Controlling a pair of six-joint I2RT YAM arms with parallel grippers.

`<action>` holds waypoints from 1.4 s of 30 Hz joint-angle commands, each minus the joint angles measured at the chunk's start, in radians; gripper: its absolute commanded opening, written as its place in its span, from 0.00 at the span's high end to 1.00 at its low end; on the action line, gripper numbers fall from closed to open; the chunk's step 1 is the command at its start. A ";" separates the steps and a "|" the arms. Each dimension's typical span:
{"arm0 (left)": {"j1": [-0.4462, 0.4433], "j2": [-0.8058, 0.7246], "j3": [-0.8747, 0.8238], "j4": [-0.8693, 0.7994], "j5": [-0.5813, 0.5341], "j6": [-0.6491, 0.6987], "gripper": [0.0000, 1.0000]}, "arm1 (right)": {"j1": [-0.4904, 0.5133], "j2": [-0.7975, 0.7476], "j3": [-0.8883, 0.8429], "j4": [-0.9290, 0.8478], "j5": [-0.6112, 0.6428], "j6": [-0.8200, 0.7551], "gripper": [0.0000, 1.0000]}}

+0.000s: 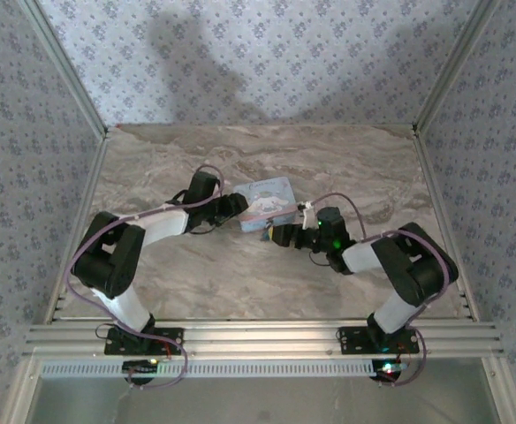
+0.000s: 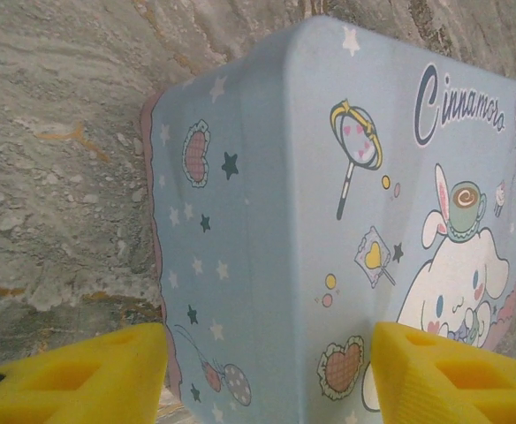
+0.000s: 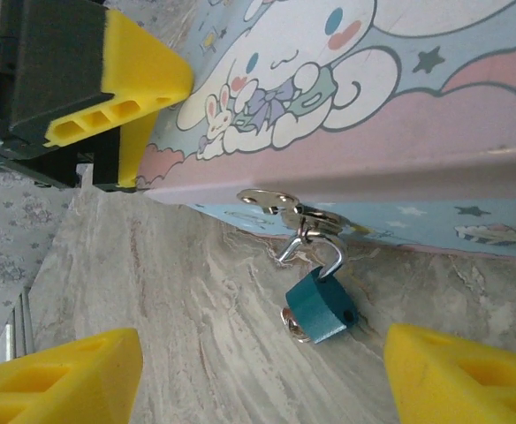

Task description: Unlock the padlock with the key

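Observation:
The padlock's open shackle hangs hooked through the tin's clasp. I will move my right gripper closer and pinch the curved metal shackle (image 3: 335, 256) before I draw it free.
The teal-blue padlock (image 3: 322, 307) lies on the marble table (image 3: 178, 336), its thin metal shackle swung open and hooked through the clasp (image 3: 284, 205) on the side of the light-blue cartoon tin (image 3: 399, 97). The small silvery key (image 3: 295, 326) sticks out of the padlock's underside. My right gripper (image 3: 262, 380) stands open just short of the padlock, with nothing between its yellow fingers. My left gripper (image 2: 267, 380) is open around one end of the tin (image 2: 329, 194), a fingertip (image 2: 90, 375) standing a sliver off the tin's side. In the top view both grippers flank the tin (image 1: 267, 201).
A yellow fingertip (image 3: 139, 75) of the left gripper rests by the tin's lid, seen from the right wrist. Patterned walls and aluminium posts (image 1: 68, 75) fence the table on three sides. Bare marble (image 1: 267, 150) stretches behind the tin.

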 commanded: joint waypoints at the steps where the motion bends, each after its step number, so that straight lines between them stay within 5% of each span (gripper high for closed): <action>1: -0.015 0.025 -0.046 -0.093 -0.032 -0.006 0.39 | -0.013 0.049 0.038 0.061 -0.031 -0.017 0.27; 23: -0.018 0.027 -0.030 -0.106 -0.028 0.000 0.39 | -0.002 0.268 0.121 0.226 -0.094 0.047 0.32; 42: -0.019 0.017 -0.032 -0.117 -0.034 -0.002 0.39 | -0.009 0.274 0.088 0.287 -0.123 0.052 0.49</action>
